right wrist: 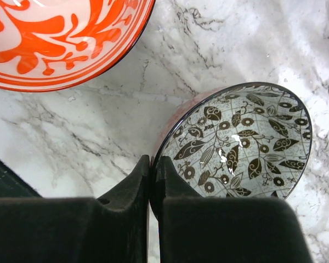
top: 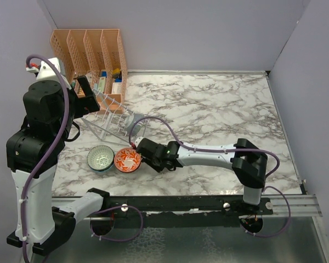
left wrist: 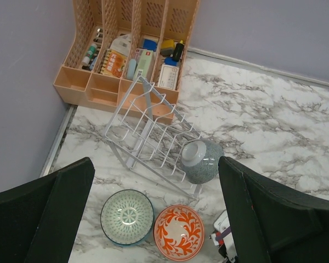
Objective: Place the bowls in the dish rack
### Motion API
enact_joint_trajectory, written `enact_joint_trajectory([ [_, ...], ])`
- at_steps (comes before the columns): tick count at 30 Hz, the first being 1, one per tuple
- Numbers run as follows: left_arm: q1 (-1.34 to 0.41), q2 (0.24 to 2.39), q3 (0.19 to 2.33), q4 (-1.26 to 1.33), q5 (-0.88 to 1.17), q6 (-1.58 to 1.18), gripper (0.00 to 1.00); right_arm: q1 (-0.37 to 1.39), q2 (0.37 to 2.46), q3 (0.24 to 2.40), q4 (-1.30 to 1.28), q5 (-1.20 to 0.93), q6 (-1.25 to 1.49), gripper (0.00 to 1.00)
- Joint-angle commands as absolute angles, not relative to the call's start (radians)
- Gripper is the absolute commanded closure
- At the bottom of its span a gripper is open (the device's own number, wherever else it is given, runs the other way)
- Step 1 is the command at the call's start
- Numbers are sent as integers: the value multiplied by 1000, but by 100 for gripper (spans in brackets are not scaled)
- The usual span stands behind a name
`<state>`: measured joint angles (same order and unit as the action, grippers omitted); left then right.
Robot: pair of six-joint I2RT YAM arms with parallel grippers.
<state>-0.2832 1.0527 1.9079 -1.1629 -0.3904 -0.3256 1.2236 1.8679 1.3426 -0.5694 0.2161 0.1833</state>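
Observation:
The robot's right gripper should release the leaf-patterned bowl in the dish rack [top: 126, 115], behind the blue-grey patterned bowl. The leaf-patterned bowl is now low over the marble.
The white wire dish rack [top: 109, 118] [left wrist: 148, 131] stands at the back left. A blue-grey patterned bowl [top: 136, 128] [left wrist: 202, 160] lies on its side at the rack's right end. The teal-green bowl [top: 100, 158] [left wrist: 126, 216] and the orange-red bowl [top: 127, 159] [left wrist: 179, 230] [right wrist: 55, 38] sit upright side by side in front of the rack. My right gripper [top: 138, 147] [right wrist: 152, 161] is shut on the rim of the bowl with a pale grey-blue leaf-patterned inside and reddish outside [right wrist: 241, 142], low over the marble beside the orange-red bowl. My left gripper [top: 85, 96] [left wrist: 156, 164] is open and empty, high above the rack.
The orange slotted file organizer [top: 90, 52] [left wrist: 131, 49], filled with small items, stands against the back wall right behind the rack. Purple-grey walls close the left, back and right sides. The marble tabletop [top: 219, 109] stretches to the right.

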Motion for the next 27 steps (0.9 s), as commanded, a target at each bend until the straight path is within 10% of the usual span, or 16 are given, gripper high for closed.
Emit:
enact_joint_trajectory([
  [1,-278,1061,1974,-1180,-392,-306,1,1230,1790,1434,-660,245,246,99],
  [13,-278,1089,2062,-1191,-357,-302,1,1081,1635,1578,-485,-42,492,99],
  [27,-279,1113,2138,-1233,-362,-286,1,886,1650,1301,630,-340,1161,99],
])
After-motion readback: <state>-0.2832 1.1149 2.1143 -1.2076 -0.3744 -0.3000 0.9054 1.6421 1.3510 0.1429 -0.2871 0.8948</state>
